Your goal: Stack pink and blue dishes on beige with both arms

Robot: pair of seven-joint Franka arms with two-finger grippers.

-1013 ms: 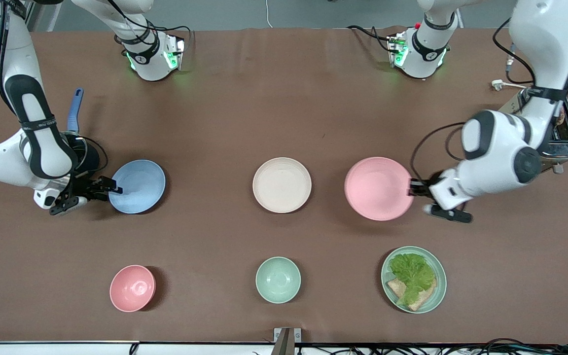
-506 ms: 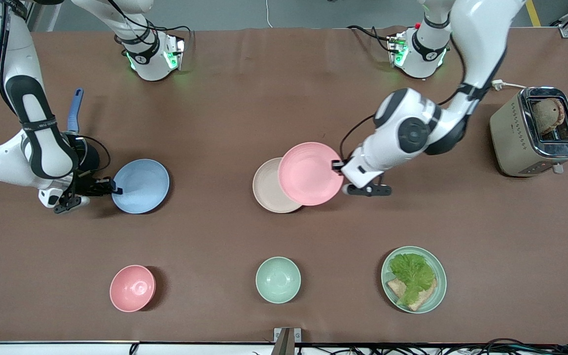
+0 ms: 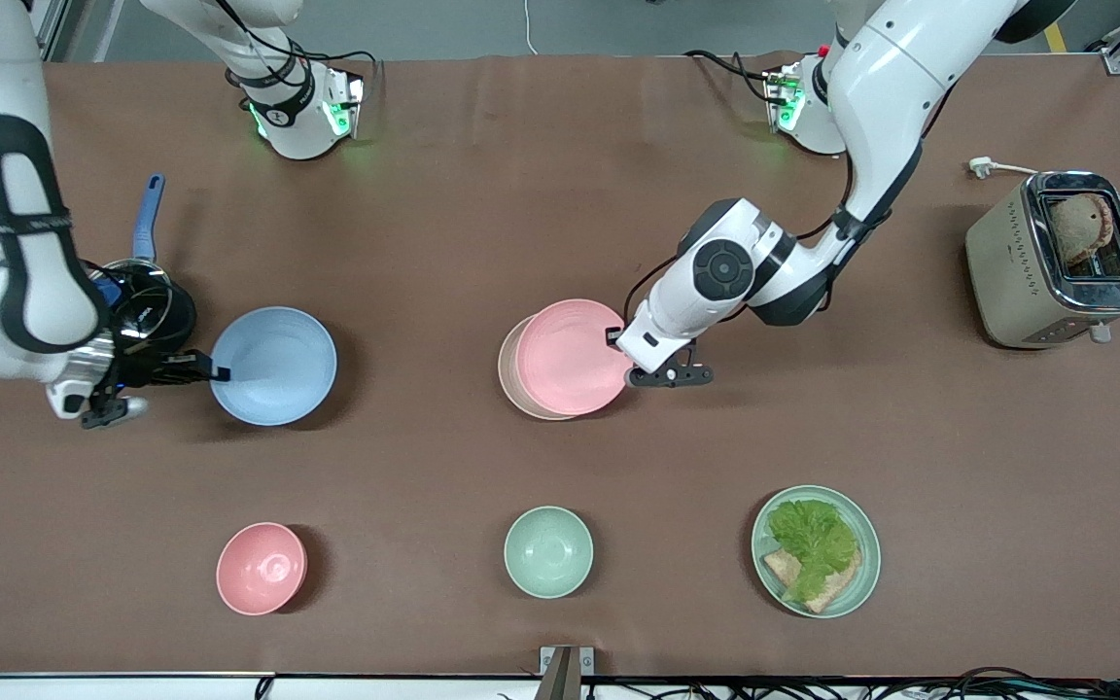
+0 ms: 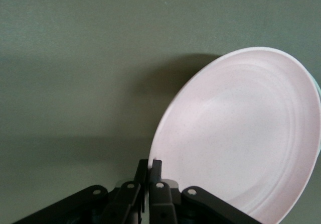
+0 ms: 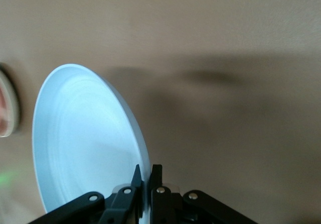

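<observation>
The robot's right gripper needs to set the light blue plate down on the pale pink plate (image 3: pixel 557 362), centred over the cream-beige plate. The light blue plate hangs well above the table.
The pale pink plate (image 3: pixel 568 358) lies over the cream-beige plate (image 3: pixel 508 377) at mid-table and covers most of it. Only a beige crescent shows toward the right arm's end. My left gripper (image 3: pixel 618 342) is shut on the pink plate's rim, seen close in the left wrist view as gripper (image 4: pixel 150 166) and plate (image 4: pixel 241 133). Whether pink rests on beige I cannot tell. The light blue plate (image 3: pixel 273 366) hangs a little above the table near the right arm's end. My right gripper (image 3: pixel 214 371) is shut on its rim, shown in the right wrist view as gripper (image 5: pixel 146 172) and plate (image 5: pixel 85 143).
A black pot (image 3: pixel 150 313) with a blue handle sits beside the right gripper. Nearer the front camera stand a pink bowl (image 3: pixel 261 568), a mint bowl (image 3: pixel 547 551) and a mint plate (image 3: pixel 868 583) with lettuce and bread. A toaster (image 3: pixel 1056 258) stands at the left arm's end.
The left arm carried the pink plate from the left arm's end to above the beige plate. The right gripper raised the blue plate slightly.
</observation>
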